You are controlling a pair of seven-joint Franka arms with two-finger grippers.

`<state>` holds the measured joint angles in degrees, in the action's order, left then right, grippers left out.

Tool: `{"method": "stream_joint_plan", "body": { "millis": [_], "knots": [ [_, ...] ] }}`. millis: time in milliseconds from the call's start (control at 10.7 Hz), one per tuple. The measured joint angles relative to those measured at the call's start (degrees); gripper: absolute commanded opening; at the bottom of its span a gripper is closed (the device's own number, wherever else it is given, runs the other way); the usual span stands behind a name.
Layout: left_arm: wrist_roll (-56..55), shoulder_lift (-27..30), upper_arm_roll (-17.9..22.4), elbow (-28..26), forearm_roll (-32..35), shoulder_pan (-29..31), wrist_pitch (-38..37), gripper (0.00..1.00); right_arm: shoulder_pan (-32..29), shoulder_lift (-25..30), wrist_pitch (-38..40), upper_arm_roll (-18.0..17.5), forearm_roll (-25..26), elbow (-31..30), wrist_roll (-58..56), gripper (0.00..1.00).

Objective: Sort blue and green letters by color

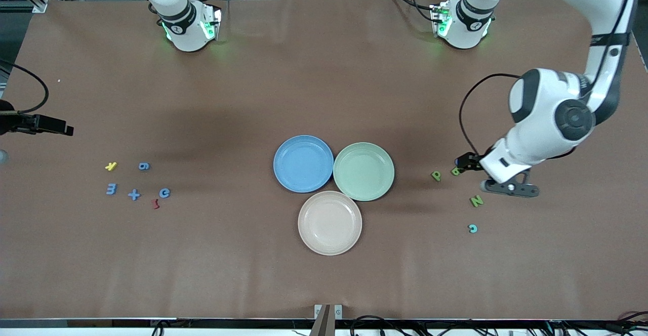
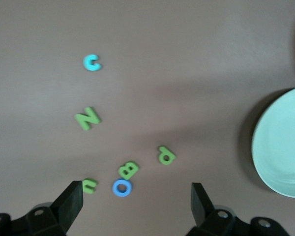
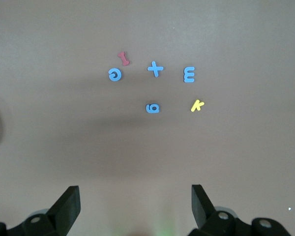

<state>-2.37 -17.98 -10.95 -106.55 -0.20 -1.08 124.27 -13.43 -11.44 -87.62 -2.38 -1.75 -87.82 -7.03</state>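
Note:
Next, I close my left gripper on the round loop (image 1: 437, 177) (image 2: 166, 158) of the green P, the green letter that is nearest the green plate.
Several blue letters, 9 (image 1: 144, 166), E (image 1: 111, 189), + (image 1: 133, 194) and e (image 1: 164, 193), lie toward the right arm's end of the table. Green P (image 1: 436, 175), B (image 1: 455, 171) and N (image 1: 476, 201) lie toward the left arm's end. My left gripper (image 1: 509, 188) hangs well above them. In the left wrist view the left gripper (image 2: 136, 191) is open, with a blue ring letter (image 2: 122, 187) on the table between its fingers and a green u (image 2: 89, 185) beside one finger. My right gripper (image 3: 135, 196) is open and empty, high over bare table short of the blue letters.
A blue plate (image 1: 302, 164), a green plate (image 1: 363, 170) and a beige plate (image 1: 329, 222) touch at mid-table. A cyan c (image 1: 473, 228) lies nearer the front camera than N. A yellow K (image 1: 111, 166) and a dark-red squiggle (image 1: 156, 203) lie among the blue letters. A black device (image 1: 40, 123) juts in at the right arm's end.

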Motion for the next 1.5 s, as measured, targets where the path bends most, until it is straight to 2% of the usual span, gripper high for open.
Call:
{"method": "stream_joint_plan", "body": {
  "millis": [188,469,657,1126,1314,1501],
  "knots": [
    [-0.1,-2.3,0.0,-0.5,3.3,-2.9,2.2,0.90,-0.2,-0.5,0.1,0.0,0.0,0.0,0.0,1.00],
    [-0.1,-5.0,0.2,-3.3,3.9,-3.1,9.4,0.79,-0.2,-2.9,0.1,-0.2,-0.1,-0.1,0.0,1.00],
    [-0.1,-7.1,0.2,-6.0,4.0,-3.1,15.8,0.79,0.4,-6.1,-2.7,-0.8,-0.8,-0.1,0.0,1.00],
    [0.0,-9.5,0.1,-8.3,8.9,-3.3,20.0,0.77,9.7,-14.8,-13.3,-1.2,-1.6,-0.2,0.3,1.00],
    [0.0,-9.6,0.1,-9.4,10.2,-3.5,21.1,0.77,12.8,-20.1,-20.8,-1.2,-1.4,-0.5,0.3,1.00],
    [0.1,-9.7,-0.1,-10.8,11.5,-4.0,22.8,0.69,13.4,-26.0,-29.8,-1.1,-0.5,-0.5,0.2,1.00]
  ]
}}
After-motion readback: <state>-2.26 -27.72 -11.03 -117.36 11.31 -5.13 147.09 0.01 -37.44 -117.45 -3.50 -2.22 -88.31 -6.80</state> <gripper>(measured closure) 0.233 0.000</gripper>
